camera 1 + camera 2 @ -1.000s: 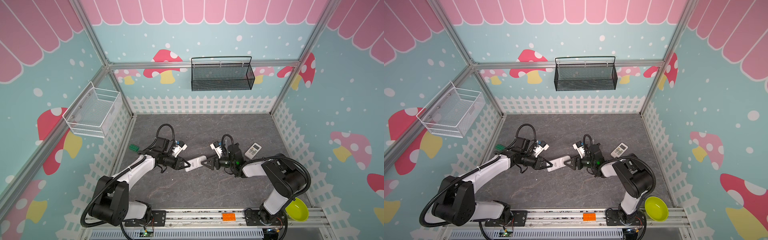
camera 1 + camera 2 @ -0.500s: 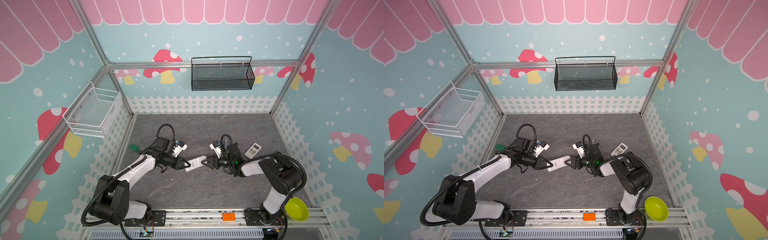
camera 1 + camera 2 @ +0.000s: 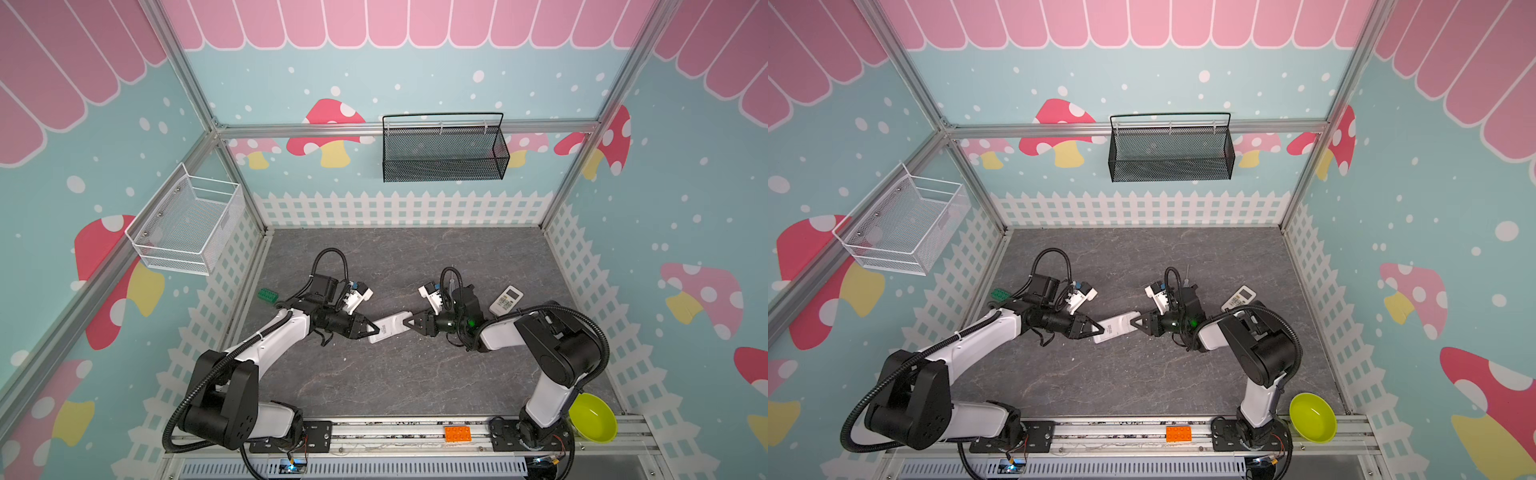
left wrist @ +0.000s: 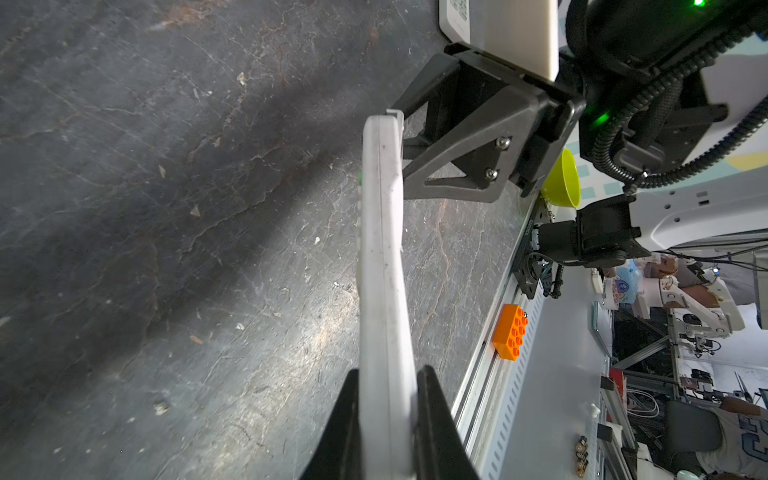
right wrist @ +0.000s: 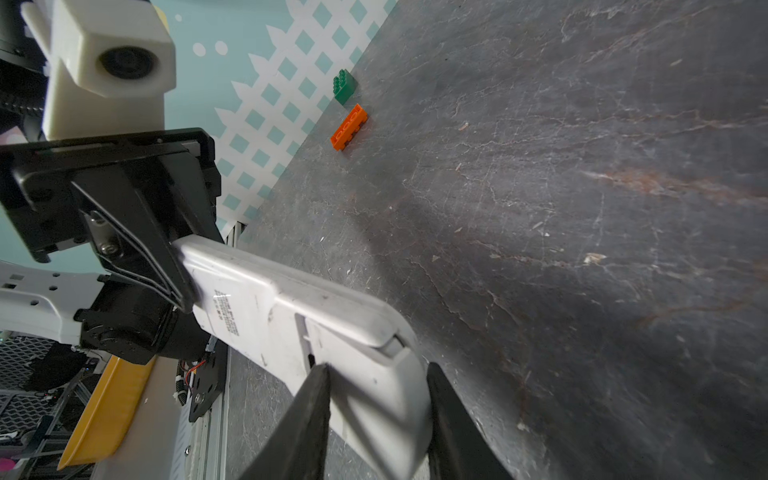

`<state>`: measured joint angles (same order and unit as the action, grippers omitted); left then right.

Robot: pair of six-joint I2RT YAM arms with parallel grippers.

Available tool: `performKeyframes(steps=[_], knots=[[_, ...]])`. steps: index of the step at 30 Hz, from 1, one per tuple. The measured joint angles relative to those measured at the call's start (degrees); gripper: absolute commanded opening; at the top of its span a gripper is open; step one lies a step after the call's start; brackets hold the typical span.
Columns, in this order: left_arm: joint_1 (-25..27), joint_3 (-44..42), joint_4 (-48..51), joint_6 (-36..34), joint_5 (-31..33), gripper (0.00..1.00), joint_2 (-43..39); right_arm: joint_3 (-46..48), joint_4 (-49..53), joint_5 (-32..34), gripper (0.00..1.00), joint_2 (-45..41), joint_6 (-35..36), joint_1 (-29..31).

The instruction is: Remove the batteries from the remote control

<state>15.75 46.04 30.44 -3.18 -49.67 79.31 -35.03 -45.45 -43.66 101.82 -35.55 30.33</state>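
Observation:
The white remote control, still held off the floor, will go down on the open grey floor [image 3: 390, 316] between both of my arms, where I should set it with my left gripper.
A white remote control [image 3: 388, 328] [image 3: 1115, 327] is held off the grey floor between both arms in both top views. My left gripper [image 3: 375, 331] [image 4: 386, 374] is shut on one end, pinching its broad front and back. At the opposite end my right gripper [image 3: 409, 323] [image 5: 376, 370] is shut across the width of the remote control [image 5: 299, 316]. In the right wrist view its labelled back faces the camera, with the cover's seam showing. The batteries are hidden.
A second white remote [image 3: 505, 300] lies to the right, behind my right arm. A green brick [image 3: 266, 294] and an orange brick [image 5: 349, 126] sit by the left fence. On the front rail are an orange brick [image 3: 457, 433] and a lime bowl [image 3: 592, 417].
My right gripper's jaws have narrowed onto the remote control's end. The left gripper and both arms have hardly moved.

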Motion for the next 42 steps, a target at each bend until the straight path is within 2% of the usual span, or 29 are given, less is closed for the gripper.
performKeyframes(steps=[12,21,28,34,42], knots=[[0.83,0.0,-0.57,1.38,3.69,0.0,0.42,3.78,3.3,1.55,0.4,-5.95,1.25,0.55],[1.27,0.24,-0.61,1.51,5.14,0.0,1.84,4.63,5.4,1.25,0.33,-8.15,1.68,0.81],[1.79,1.16,-0.55,1.44,6.45,0.0,2.4,4.63,7.8,1.88,0.36,-8.81,2.58,0.81],[1.79,2.73,-0.11,1.31,7.28,0.0,3.78,2.64,21.0,9.2,0.36,-14.67,6.67,0.81],[1.64,6.43,-0.11,3.96,5.92,0.04,10.23,-6.4,39.39,27.5,0.38,-22.27,10.32,-1.25]])
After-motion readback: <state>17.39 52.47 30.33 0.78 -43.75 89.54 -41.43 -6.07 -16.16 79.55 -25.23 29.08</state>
